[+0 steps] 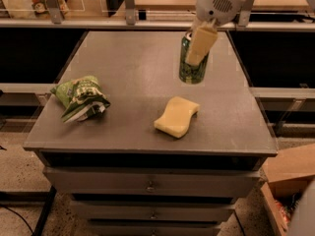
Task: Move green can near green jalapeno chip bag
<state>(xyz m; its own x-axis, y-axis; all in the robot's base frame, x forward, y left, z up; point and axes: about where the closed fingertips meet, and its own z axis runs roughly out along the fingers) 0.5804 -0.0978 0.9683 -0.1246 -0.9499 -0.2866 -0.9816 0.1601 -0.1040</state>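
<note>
The green can, now lifted behind the sponge, will be released on the grey table top between the chip bag and the sponge (137,101).
The green can (191,69), dark green with lighter swirls, hangs upright in my gripper (198,48), lifted above the grey table top (133,68) behind the sponge. The gripper is shut on the can, with one cream finger (201,44) across its front. The green jalapeno chip bag (80,97), crumpled with white lettering, lies near the table's left edge, well to the left of the can.
A pale yellow wavy sponge (176,116) lies on the table between the can and the front edge. The table is a drawer cabinet (150,185). A cardboard box (290,171) stands on the floor at the right. Shelving runs behind the table.
</note>
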